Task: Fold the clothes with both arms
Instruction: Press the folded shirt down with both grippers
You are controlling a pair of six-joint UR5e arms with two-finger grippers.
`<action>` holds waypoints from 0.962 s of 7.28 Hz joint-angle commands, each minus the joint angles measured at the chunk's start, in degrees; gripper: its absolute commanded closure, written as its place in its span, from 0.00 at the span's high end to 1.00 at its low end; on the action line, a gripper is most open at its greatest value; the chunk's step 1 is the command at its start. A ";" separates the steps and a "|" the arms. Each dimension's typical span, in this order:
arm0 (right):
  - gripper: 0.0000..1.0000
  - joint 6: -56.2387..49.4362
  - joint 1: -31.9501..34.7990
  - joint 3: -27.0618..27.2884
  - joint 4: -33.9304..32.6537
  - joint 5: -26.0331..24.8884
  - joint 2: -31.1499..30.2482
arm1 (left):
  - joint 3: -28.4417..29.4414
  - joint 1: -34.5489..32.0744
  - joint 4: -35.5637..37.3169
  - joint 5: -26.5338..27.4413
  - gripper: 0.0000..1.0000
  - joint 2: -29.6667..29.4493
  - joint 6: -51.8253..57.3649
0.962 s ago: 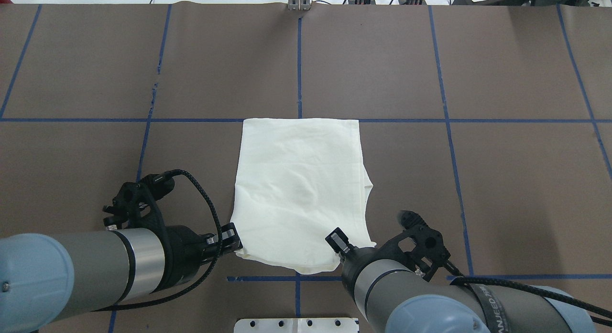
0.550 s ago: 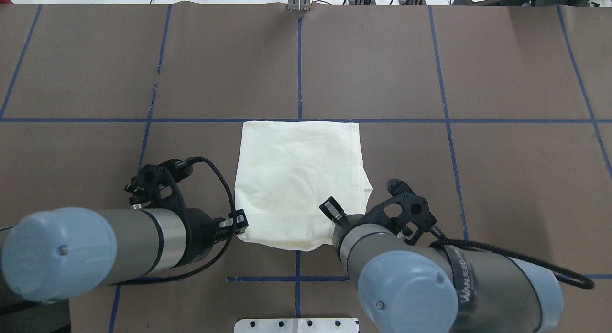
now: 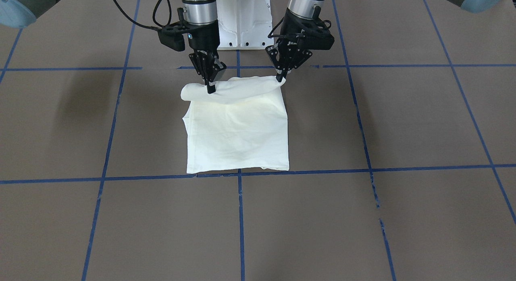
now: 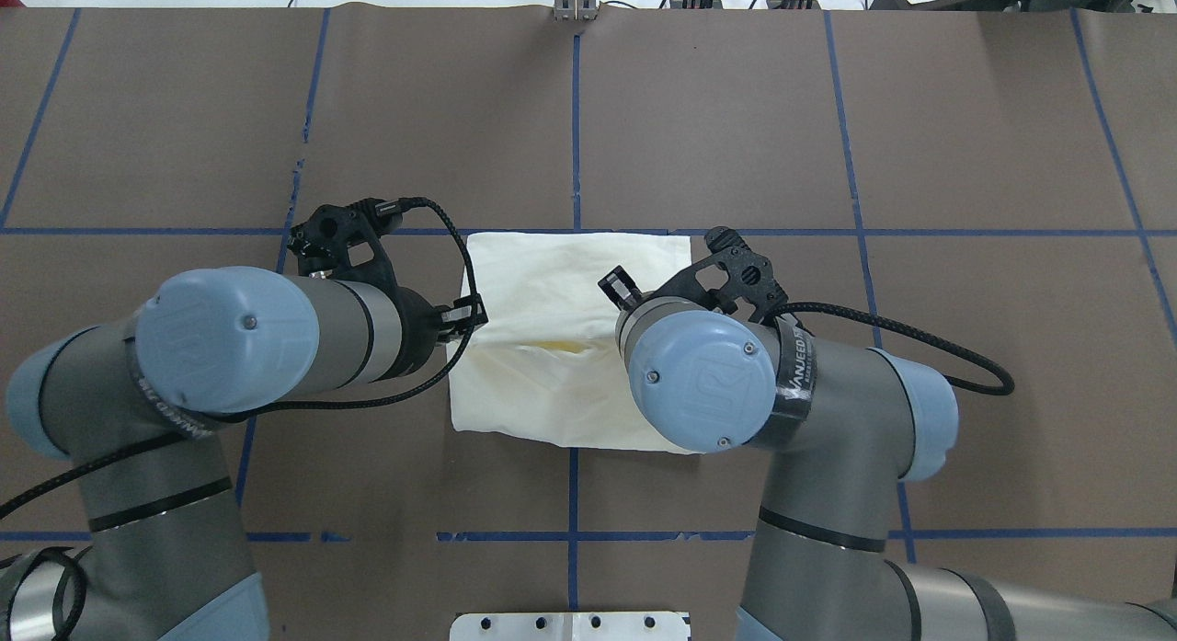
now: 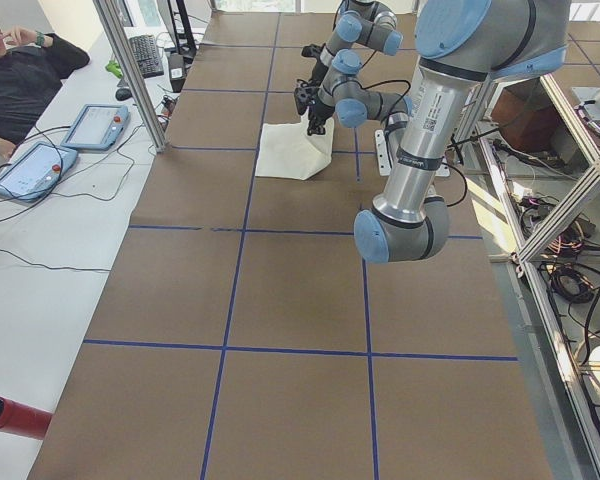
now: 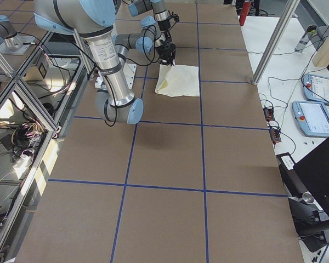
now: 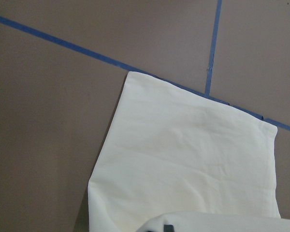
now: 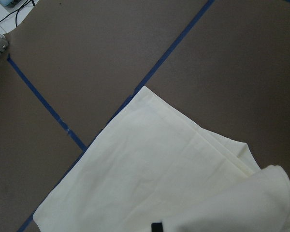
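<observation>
I need to let go of the shirt's raised corner with my left gripper on the shirt's flat far corner (image 3: 278,168) (image 7: 142,80) beside the blue tape line.
The clothes are one cream shirt (image 3: 238,132), folded into a rectangle on the brown table, plain side up; the same shirt (image 4: 552,273) lies between the two arms in the overhead view. Its edge nearest the robot is lifted and curled over. My left gripper (image 3: 279,77) is shut on one corner of that raised edge. My right gripper (image 3: 210,89) is shut on the same edge, well in from the other corner. In both wrist views the shirt (image 7: 183,154) (image 8: 150,179) spreads flat below, with the held fold at the bottom. The right arm's elbow (image 4: 703,379) hides part of the cloth.
The white pedestal base (image 3: 242,27) stands just behind the grippers. Blue tape lines (image 3: 240,216) grid the table. A person (image 5: 20,70) sits at a side desk with tablets (image 5: 95,125). A red cylinder (image 5: 10,415) lies off the table's edge.
Both arms have moved away from the robot, carrying the shirt's near edge up and over toward its far edge. The visible cloth has grown shorter.
</observation>
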 commanded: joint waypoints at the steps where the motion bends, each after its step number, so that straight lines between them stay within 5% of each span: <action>1: 0.00 -2.07 2.24 -7.40 3.66 0.97 2.73 | 8.60 -4.41 -0.70 0.07 0.00 -4.53 3.54; 4: 0.00 -4.62 4.61 -13.48 7.08 2.82 3.89 | 21.44 -6.18 -10.59 0.25 0.00 -8.07 7.59; 7: 0.00 -6.29 5.49 -16.12 7.09 3.18 4.24 | 24.80 -6.18 -11.51 0.34 0.00 -9.03 9.26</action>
